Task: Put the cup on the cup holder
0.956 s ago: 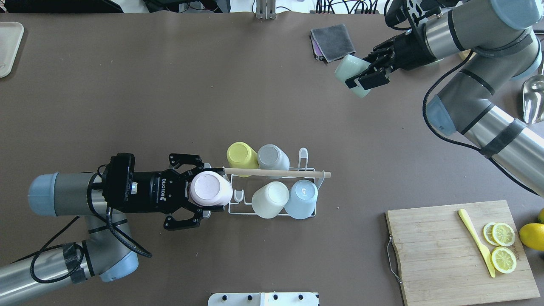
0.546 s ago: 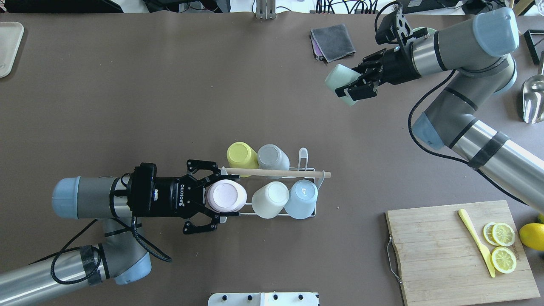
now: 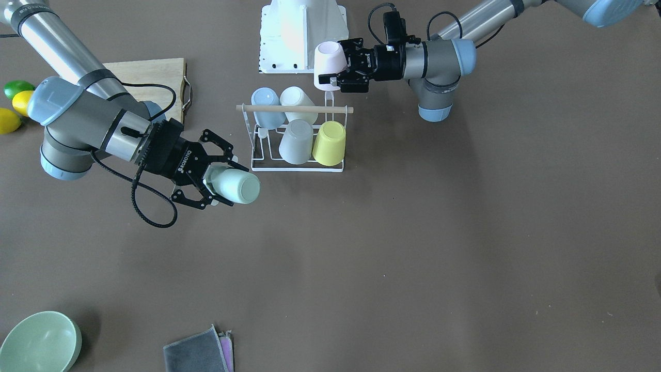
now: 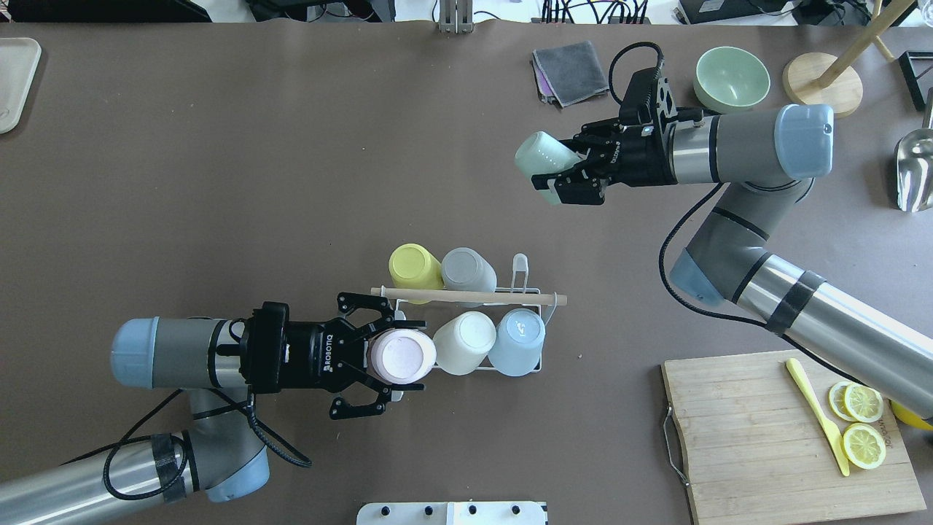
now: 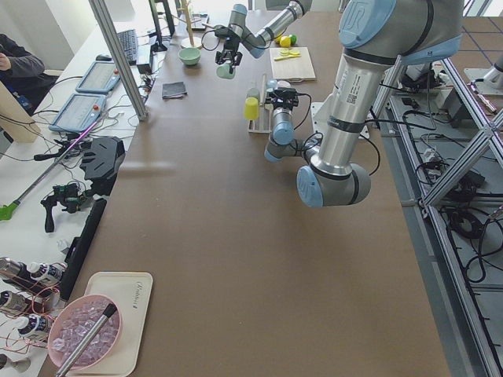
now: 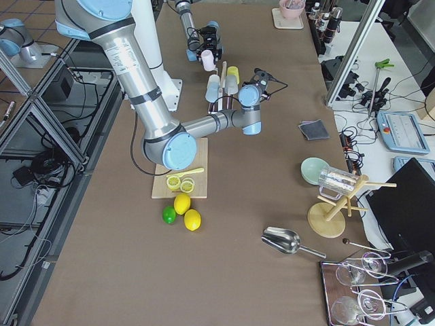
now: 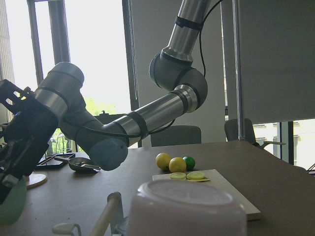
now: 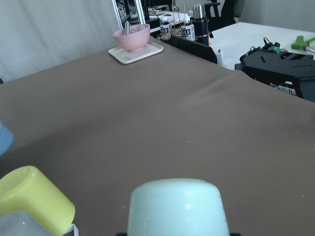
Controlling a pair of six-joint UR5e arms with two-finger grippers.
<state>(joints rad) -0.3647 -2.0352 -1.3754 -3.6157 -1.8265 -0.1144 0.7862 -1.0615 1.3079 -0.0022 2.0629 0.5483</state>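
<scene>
Next, I let go of the pink cup with my left gripper on the cup holder's empty corner (image 3: 329, 103) beside the cream cup.
The cup holder (image 4: 529, 369), a white wire rack with a wooden rod (image 4: 466, 297) on top, stands mid-table. It carries a yellow cup (image 4: 414, 266), a grey cup (image 4: 467, 270), a cream cup (image 4: 463, 352) and a light blue cup (image 4: 518, 341), all upside down. My left gripper (image 4: 393, 356) is shut on an inverted pink cup (image 4: 400, 354) over the rack's left near corner, next to the cream cup. My right gripper (image 4: 565, 171) is shut on a mint green cup (image 4: 541, 155), held in the air beyond the rack and to its right. The pink cup (image 7: 187, 211) and the mint cup (image 8: 179, 206) fill the wrist views' lower edges.
A wooden cutting board (image 4: 765, 437) with lemon slices and a yellow knife lies near right. A folded grey cloth (image 4: 572, 71), a green bowl (image 4: 731, 76), a wooden stand (image 4: 824, 73) and a metal scoop (image 4: 915, 168) sit far right. A tray (image 4: 14, 80) is far left.
My left gripper has carried the pink cup rightward to the rack's left end. My right arm has swung left and nearer to the rack with the mint cup.
</scene>
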